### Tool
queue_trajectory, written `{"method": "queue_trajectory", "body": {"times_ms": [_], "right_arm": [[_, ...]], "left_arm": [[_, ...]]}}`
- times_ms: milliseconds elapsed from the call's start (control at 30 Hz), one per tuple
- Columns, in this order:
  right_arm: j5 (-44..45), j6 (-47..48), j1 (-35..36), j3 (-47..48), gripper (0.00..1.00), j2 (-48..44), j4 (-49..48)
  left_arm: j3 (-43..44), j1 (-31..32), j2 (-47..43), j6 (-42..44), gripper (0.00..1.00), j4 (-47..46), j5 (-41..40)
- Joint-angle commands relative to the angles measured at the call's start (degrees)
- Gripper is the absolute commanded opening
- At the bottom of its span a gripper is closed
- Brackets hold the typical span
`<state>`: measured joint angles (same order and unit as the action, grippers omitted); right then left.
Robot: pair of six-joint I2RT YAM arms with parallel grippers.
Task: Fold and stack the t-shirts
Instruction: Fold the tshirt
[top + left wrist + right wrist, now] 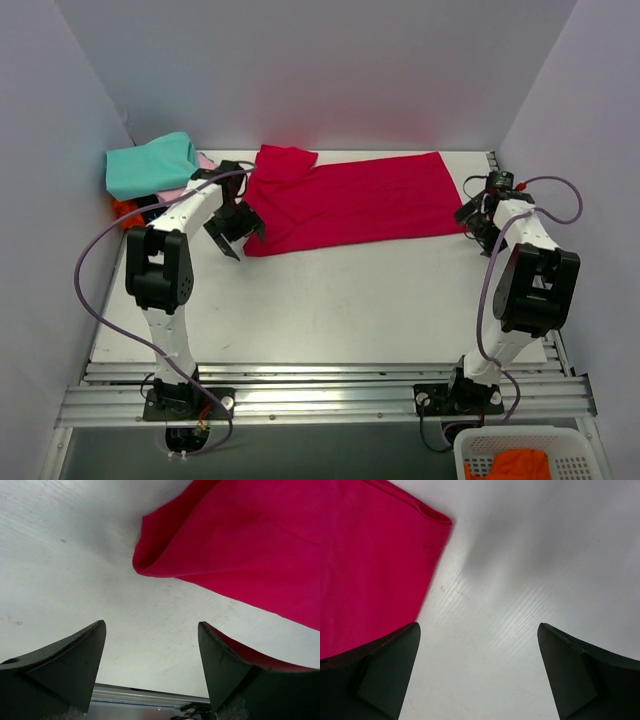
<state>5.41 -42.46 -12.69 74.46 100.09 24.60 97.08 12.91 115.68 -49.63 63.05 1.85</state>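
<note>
The crimson t-shirt lies at the table's back edge, so my left gripper and right gripper should pinch its near corners [455, 233] and drag it closer before folding.
A large crimson t-shirt [350, 200] lies folded lengthwise across the back of the white table [330, 300]. My left gripper [236, 232] is open and empty, just off the shirt's near-left corner; that folded corner [150, 565] shows in the left wrist view above the fingers [75, 660]. My right gripper [472, 222] is open and empty, just off the shirt's right edge; the shirt's corner [375, 565] shows at the upper left of the right wrist view. A stack of folded shirts sits at the back left: teal [150, 165] on top, pink [205, 162] and orange [125, 210] edges showing.
Grey walls enclose the table on three sides. An aluminium rail [320, 395] runs along the near edge. A white basket [520, 455] with orange cloth inside stands below the table at the bottom right.
</note>
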Motion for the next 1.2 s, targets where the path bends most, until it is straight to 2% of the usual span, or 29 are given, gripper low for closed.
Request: {"method": "queue_trajectory", "body": {"times_ms": [0, 233, 467, 800, 900, 933, 967, 1000, 1033, 1067, 1100, 1133, 1167], "right_arm": [[-0.6, 0.7, 0.2, -2.4, 1.0, 0.4, -3.7], [0.5, 1.2, 0.5, -0.6, 0.99, 7.1, -6.6], [2.1, 1.9, 0.8, 2.5, 0.97, 12.8, -7.8], [3.1, 1.1, 2.4, 3.2, 0.87, 19.2, -12.4], [3.0, 0.8, 2.9, 3.4, 0.75, 20.5, -13.2], [3.0, 0.6, 3.0, 3.3, 0.66, 20.9, -13.4], [2.9, 0.4, 3.2, 3.3, 0.6, 21.1, -13.8], [2.9, 0.3, 3.2, 3.2, 0.52, 21.4, -14.0], [2.9, 0.2, 3.1, 3.2, 0.33, 21.9, -14.1], [2.9, 0.1, 3.2, 3.4, 0.27, 22.2, -14.1], [2.9, 0.0, 3.3, 3.5, 0.13, 22.9, -14.0], [3.1, 0.1, 3.3, 3.8, 0.05, 23.2, -13.9], [3.6, 0.1, 3.5, 3.9, 0.0, 23.5, -13.4]], "left_arm": [[-1.4, 0.8, -2.9, -3.7, 0.82, -3.4, -3.2], [-4.7, 1.4, -2.3, -10.7, 0.82, -7.4, -5.6], [-3.6, 1.5, 0.1, -12.5, 0.82, -8.5, -9.7], [-3.7, 1.4, 3.8, -12.4, 0.79, -9.7, -10.4], [-2.7, 1.4, 4.6, -11.9, 0.75, -9.2, -10.6], [-2.0, 1.3, 4.8, -11.8, 0.74, -9.1, -10.6], [-1.5, 1.3, 5.1, -11.6, 0.73, -8.7, -10.6], [-1.1, 1.3, 5.3, -11.4, 0.67, -8.4, -10.8], [-0.7, 1.3, 5.4, -11.2, 0.63, -8.3, -11.2], [-0.1, 1.3, 5.5, -11.1, 0.61, -8.2, -11.3], [0.3, 1.2, 5.7, -10.8, 0.57, -7.8, -11.5], [0.6, 1.2, 5.8, -10.8, 0.54, -7.7, -11.7], [0.8, 1.1, 5.9, -10.7, 0.52, -7.5, -11.7]]}}
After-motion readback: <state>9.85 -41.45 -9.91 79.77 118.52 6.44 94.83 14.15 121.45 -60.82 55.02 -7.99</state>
